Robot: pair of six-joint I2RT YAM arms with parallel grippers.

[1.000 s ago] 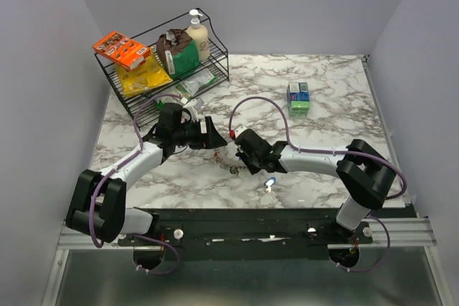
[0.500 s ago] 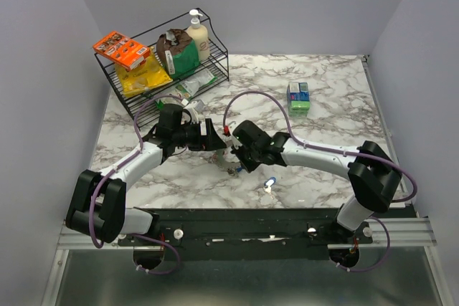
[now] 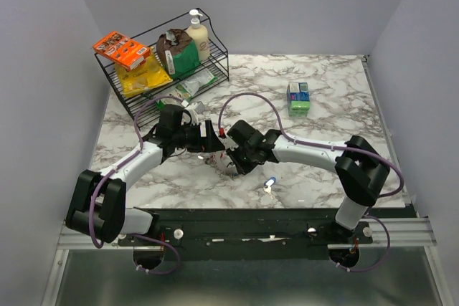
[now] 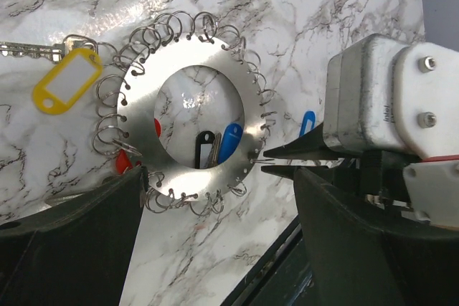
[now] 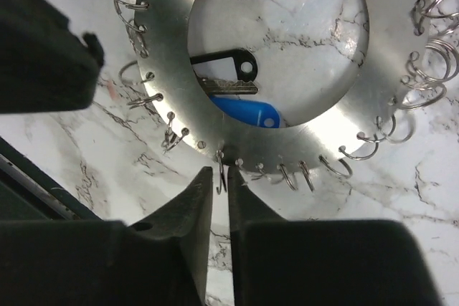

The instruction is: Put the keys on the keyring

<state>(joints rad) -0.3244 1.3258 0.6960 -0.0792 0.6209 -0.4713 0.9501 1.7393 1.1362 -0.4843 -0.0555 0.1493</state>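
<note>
I will open my right gripper, since its fingers crowd the keyring's rim around the small loop, then back off and pinch the loop's outer end (image 5: 220, 189) before lifting the keyring.
The keyring (image 4: 138, 105) is a flat silvery disc with a wide hole and many small wire loops round its rim. It sits between my two grippers, and also shows in the right wrist view (image 5: 337, 130). My right gripper (image 5: 220, 177) is slightly open around one small loop at the rim. My left gripper (image 4: 219, 180) is open above the disc, not touching it. A yellow-tagged key (image 4: 68, 84) lies beside the ring. A red tag (image 4: 123, 164), a black tag (image 5: 222, 66) and a blue tag (image 5: 247, 112) show under or through the hole.
A light blue key (image 3: 270, 183) lies alone near the table's front edge. A black wire rack (image 3: 165, 62) with boxes, bags and a bottle stands at the back left. A small green and blue box (image 3: 298, 97) sits at the back right.
My right gripper has moved left across the table to the keyring and opened slightly at a rim loop. The left gripper has barely moved.
</note>
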